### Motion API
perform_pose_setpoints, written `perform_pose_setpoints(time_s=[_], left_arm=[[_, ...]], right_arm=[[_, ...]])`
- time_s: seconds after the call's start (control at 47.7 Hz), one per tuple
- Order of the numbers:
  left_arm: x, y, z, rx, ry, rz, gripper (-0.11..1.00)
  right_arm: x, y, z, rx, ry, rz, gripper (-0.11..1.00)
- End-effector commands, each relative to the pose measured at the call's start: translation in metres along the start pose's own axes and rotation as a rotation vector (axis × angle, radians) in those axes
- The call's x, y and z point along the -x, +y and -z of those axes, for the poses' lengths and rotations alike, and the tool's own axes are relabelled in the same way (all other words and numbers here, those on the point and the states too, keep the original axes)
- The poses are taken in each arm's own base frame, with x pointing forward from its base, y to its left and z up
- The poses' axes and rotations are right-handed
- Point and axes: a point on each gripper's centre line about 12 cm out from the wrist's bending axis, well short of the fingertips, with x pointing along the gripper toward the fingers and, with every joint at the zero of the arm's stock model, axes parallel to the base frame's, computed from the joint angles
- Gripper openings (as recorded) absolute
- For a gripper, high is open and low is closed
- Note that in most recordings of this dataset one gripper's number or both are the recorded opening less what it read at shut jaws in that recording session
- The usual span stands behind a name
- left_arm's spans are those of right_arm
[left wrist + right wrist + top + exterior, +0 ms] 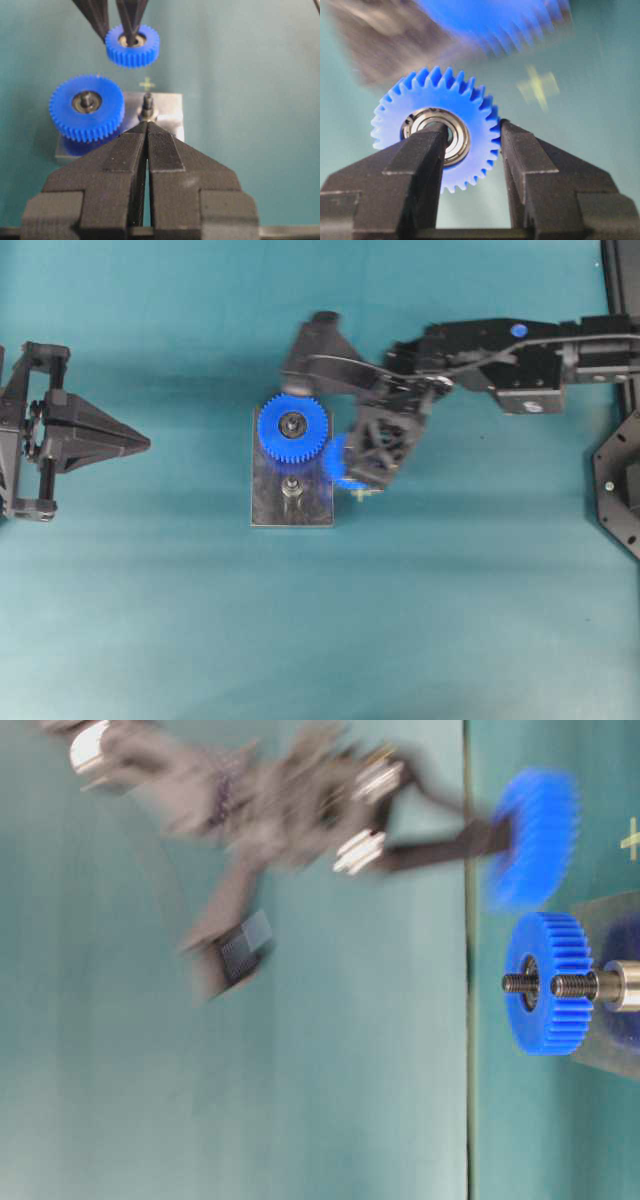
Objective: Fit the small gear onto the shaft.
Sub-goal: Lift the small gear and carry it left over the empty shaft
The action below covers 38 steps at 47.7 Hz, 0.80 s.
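Note:
My right gripper will let go of the small gear on the grey plate's bare shaft [292, 486] [386, 21], beside the larger blue gear.
The small gear [470, 107] is bright blue with a silver bearing hub. My right gripper [470, 127] is shut on it, one finger in the hub bore and the other against the teeth. In the overhead view the small gear [337, 457] hangs in the right gripper [358, 468] just right of the grey plate [265, 502]. The shaft [292, 489] stands bare and upright on the plate, next to the larger blue gear [292, 427]. In the left wrist view the small gear [132, 46] is beyond the shaft [147, 105]. My left gripper [146, 125] is shut and empty, far left [148, 443].
A small yellow cross mark [147, 83] lies on the teal table just beyond the plate [170, 112]. The table-level view is blurred around the right arm; the larger gear [545, 982] and the shaft [590, 985] show sharp there. A black frame [620, 480] stands at the right edge.

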Motion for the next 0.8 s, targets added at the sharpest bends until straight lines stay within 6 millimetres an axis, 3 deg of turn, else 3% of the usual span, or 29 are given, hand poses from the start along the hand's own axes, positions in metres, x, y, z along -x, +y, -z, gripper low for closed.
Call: perform_pose_setpoints(time_s=[0.0, 0.21, 0.377, 0.776], left_arm=[[0.0, 0.0, -0.008, -0.001, -0.026, -0.001, 0.0], [0.0, 0.0, -0.007, 0.002, -0.023, -0.001, 0.0], [0.0, 0.0, -0.006, 0.013, -0.023, -0.001, 0.0], [0.004, 0.0, -0.006, 0.039, -0.032, 0.0, 0.0]], right_arm=[[0.013, 0.013, -0.023, 0.011, -0.048, -0.018, 0.36], [0.004, 0.03, -0.045, 0.052, 0.018, -0.021, 0.36], [-0.014, 0.034, -0.049, 0.059, 0.063, -0.015, 0.36], [-0.026, 0.033, -0.055, 0.054, 0.073, -0.008, 0.36]])
